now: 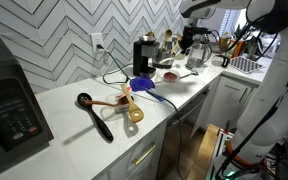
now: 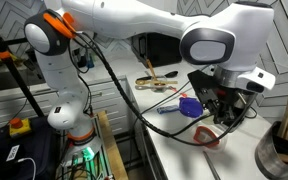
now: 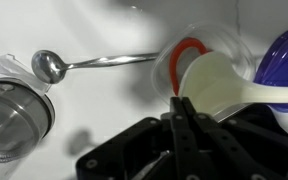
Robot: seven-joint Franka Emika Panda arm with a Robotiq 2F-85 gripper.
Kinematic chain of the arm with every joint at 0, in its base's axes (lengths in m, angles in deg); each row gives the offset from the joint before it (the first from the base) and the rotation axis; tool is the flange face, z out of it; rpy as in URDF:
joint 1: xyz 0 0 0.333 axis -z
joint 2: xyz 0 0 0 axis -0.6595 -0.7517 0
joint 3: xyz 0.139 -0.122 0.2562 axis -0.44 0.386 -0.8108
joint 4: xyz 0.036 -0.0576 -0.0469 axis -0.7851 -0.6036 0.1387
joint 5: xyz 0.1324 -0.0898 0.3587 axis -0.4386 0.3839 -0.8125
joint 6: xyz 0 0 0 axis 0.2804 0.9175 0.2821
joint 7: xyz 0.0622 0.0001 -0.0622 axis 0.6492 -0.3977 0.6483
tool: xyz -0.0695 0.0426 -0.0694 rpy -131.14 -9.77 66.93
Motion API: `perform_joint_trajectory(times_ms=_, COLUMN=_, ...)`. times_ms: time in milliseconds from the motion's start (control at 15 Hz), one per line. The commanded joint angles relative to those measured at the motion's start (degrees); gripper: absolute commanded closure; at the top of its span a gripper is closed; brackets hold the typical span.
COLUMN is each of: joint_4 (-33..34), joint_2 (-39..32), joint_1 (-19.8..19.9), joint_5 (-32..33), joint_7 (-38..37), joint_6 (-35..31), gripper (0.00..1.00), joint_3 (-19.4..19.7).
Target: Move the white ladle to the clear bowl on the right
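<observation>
The white ladle, its cup now over the clear bowl, will be let go by my gripper in the clear bowl (image 1: 171, 76) (image 3: 200, 66) between the metal spoon and the blue utensil.
In the wrist view the white ladle (image 3: 222, 82) has its cream cup over the clear bowl (image 3: 187, 50), which shows a red rim, and its handle runs off to the right. My gripper (image 3: 182, 103) has its fingers pressed together at the near edge of the ladle's cup and appears shut on it. In both exterior views the gripper (image 1: 194, 42) (image 2: 224, 112) hangs well above the counter (image 1: 169, 75), and in the first the ladle's cream cup shows below it.
A metal spoon (image 3: 50, 65) and a clear jug (image 3: 14, 112) lie left of the bowl. A blue utensil (image 3: 284, 55) (image 1: 142, 84) is close beside it. A black ladle (image 1: 94, 113) and wooden spoons (image 1: 132, 106) lie farther along the counter, with a coffee machine (image 1: 144, 52) behind.
</observation>
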Motion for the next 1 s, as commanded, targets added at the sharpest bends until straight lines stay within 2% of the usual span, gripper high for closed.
perform_joint_trajectory(times_ms=0, joint_4=0.46, joint_2=-0.66, joint_1=1.19, joint_5=-2.29, joint_7=6.50, joint_6=1.30, gripper=0.99, joint_3=-0.27)
perform_joint_trajectory(times_ms=67, joint_4=0.36, joint_2=-1.18, joint_1=1.48, joint_5=-2.63, joint_7=8.70, joint_6=1.05, gripper=0.99, joint_3=-0.11)
perform_joint_trajectory(times_ms=133, joint_4=-0.36, joint_2=-1.56, joint_1=2.19, joint_5=-6.25, joint_7=14.22, joint_6=0.93, gripper=0.99, joint_3=0.06)
perform_joint_trajectory(times_ms=333, joint_4=-3.86, joint_2=-1.55, joint_1=3.54, joint_5=-13.39, joint_7=24.11, joint_6=0.47, gripper=0.99, joint_3=-0.21)
perform_joint_trajectory(times_ms=533, joint_4=-5.45, joint_2=-2.43, joint_1=4.86, joint_5=-17.34, joint_7=29.90, joint_6=2.08, gripper=0.99, joint_3=0.07)
perform_joint_trajectory(times_ms=667, joint_4=-6.45, joint_2=-3.25, joint_1=5.23, joint_5=-17.21, joint_7=30.13, joint_6=-1.36, gripper=0.99, joint_3=0.29)
perform_joint_trajectory(times_ms=933, joint_4=-6.76, joint_2=-5.57, joint_1=5.29, joint_5=-16.41, joint_7=25.24, joint_6=-7.93, gripper=0.99, joint_3=-0.14)
